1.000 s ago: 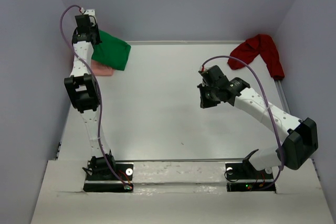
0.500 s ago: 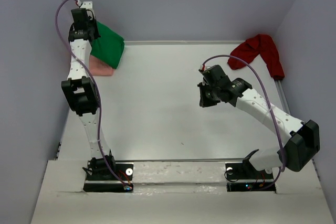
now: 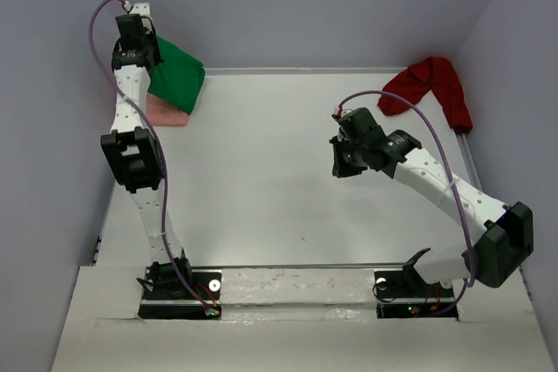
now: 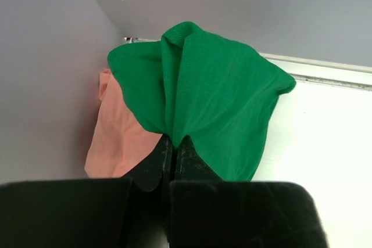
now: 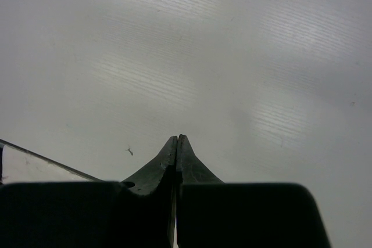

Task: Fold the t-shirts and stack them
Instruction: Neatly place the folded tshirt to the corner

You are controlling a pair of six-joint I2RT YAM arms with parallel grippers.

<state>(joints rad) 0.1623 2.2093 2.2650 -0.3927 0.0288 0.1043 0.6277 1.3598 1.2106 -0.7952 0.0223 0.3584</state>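
Observation:
My left gripper has the green t-shirt. It will put the green t-shirt down on top of the folded salmon-pink t-shirt [image 3: 164, 86] [image 4: 161, 123].
The bright green t-shirt [image 3: 177, 77] hangs bunched at the far left corner, over the folded salmon-pink t-shirt [image 3: 166, 111]. My left gripper [image 3: 146, 58] is shut on the green t-shirt's edge [image 4: 197, 97] and holds it up; the pink shirt [image 4: 116, 135] lies under it against the left wall. The dark red t-shirt [image 3: 430, 84] lies crumpled at the far right corner. My right gripper [image 3: 342, 163] is shut and empty, hovering above the bare table [image 5: 232, 56] right of centre.
Grey walls close in the table [image 3: 261, 180] on the left, back and right. The left arm stretches along the left wall. A purple cable loops over each arm.
My left gripper has pulled the green t-shirt back toward the far left corner, so it bunches narrower over the pink shirt. The right arm has barely shifted.

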